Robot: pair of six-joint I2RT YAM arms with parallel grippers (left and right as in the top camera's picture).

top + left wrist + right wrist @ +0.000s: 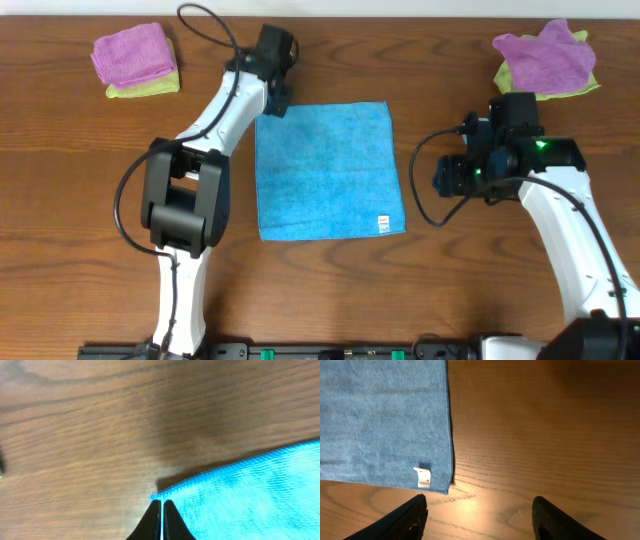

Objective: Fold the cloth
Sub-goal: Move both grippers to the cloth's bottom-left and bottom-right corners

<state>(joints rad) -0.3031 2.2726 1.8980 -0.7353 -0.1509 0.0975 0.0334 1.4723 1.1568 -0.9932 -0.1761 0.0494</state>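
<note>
The sky-blue cloth has my left gripper at its far corner and my right gripper beside its right edge, so my left gripper needs to take the near untagged corner (265, 235).
The sky-blue cloth (325, 170) lies flat and spread open on the wooden table, with its white tag (382, 224) at the near right corner. My left gripper (274, 104) is at the cloth's far left corner. In the left wrist view its fingers (162, 502) are pressed together over that corner of the cloth (250, 495), with a thin strip of blue between them. My right gripper (440, 180) is open and empty above bare table, just right of the cloth. In the right wrist view its fingers (480, 510) are apart, near the tag (422, 477) on the cloth (380, 420).
A purple cloth (132, 52) lies on a lime-green cloth (140, 88) at the far left. Another purple cloth (545, 55) on a lime-green one (510, 78) lies at the far right, just behind my right arm.
</note>
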